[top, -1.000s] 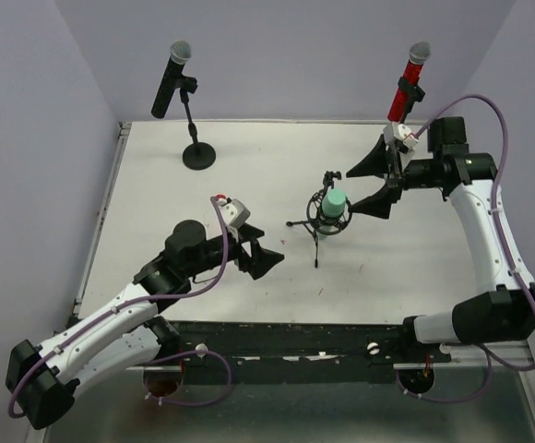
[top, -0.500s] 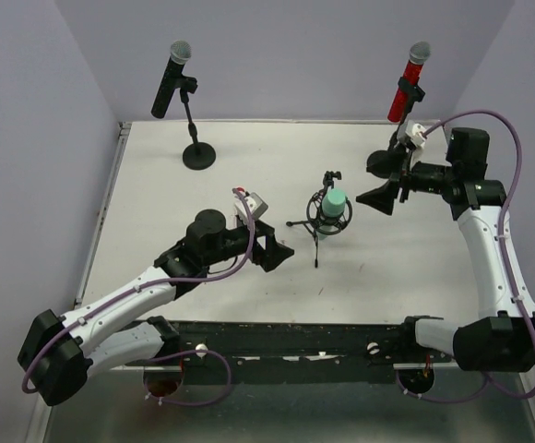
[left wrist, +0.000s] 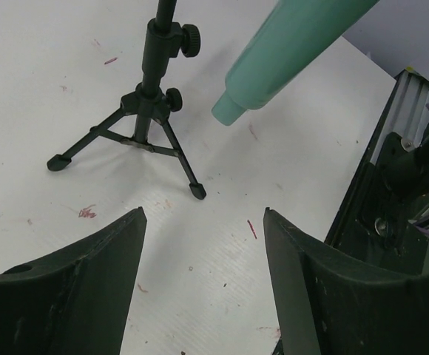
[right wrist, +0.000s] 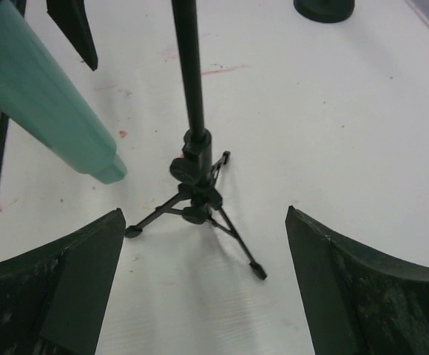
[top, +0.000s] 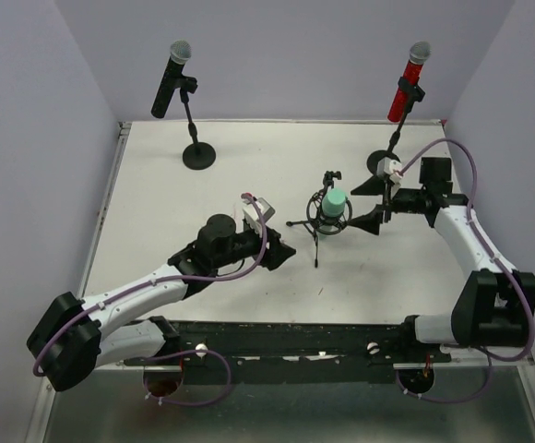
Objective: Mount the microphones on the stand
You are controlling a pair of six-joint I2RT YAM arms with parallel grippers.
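Observation:
My right gripper will close on the tripod stand's upright pole (top: 328, 188) (right wrist: 190, 66), at a spot that is just below the holder of the teal microphone.
Each of the three microphones sits in a stand. The black one (top: 170, 78) is at the back left and the red one (top: 408, 81) at the back right. The teal one (top: 334, 205) (left wrist: 288, 44) (right wrist: 44, 103) rests tilted on the small tripod stand (top: 315, 233) (left wrist: 149, 118) (right wrist: 196, 170) mid-table. My left gripper (top: 281, 251) (left wrist: 203, 214) is open and holds nothing, low, just left of the tripod. My right gripper (top: 362, 203) (right wrist: 203, 212) is wide open and holds nothing, just right of the teal microphone, facing the tripod.
The black microphone's round base (top: 199, 155) stands at the back left, and the red one's base (top: 381, 163) (right wrist: 323, 9) is behind my right gripper. Purple walls close off the back and sides. A dark rail (left wrist: 392, 185) runs along the near table edge.
My left arm has reached right toward the tripod and its jaws have narrowed slightly. My right gripper has come down next to the teal microphone.

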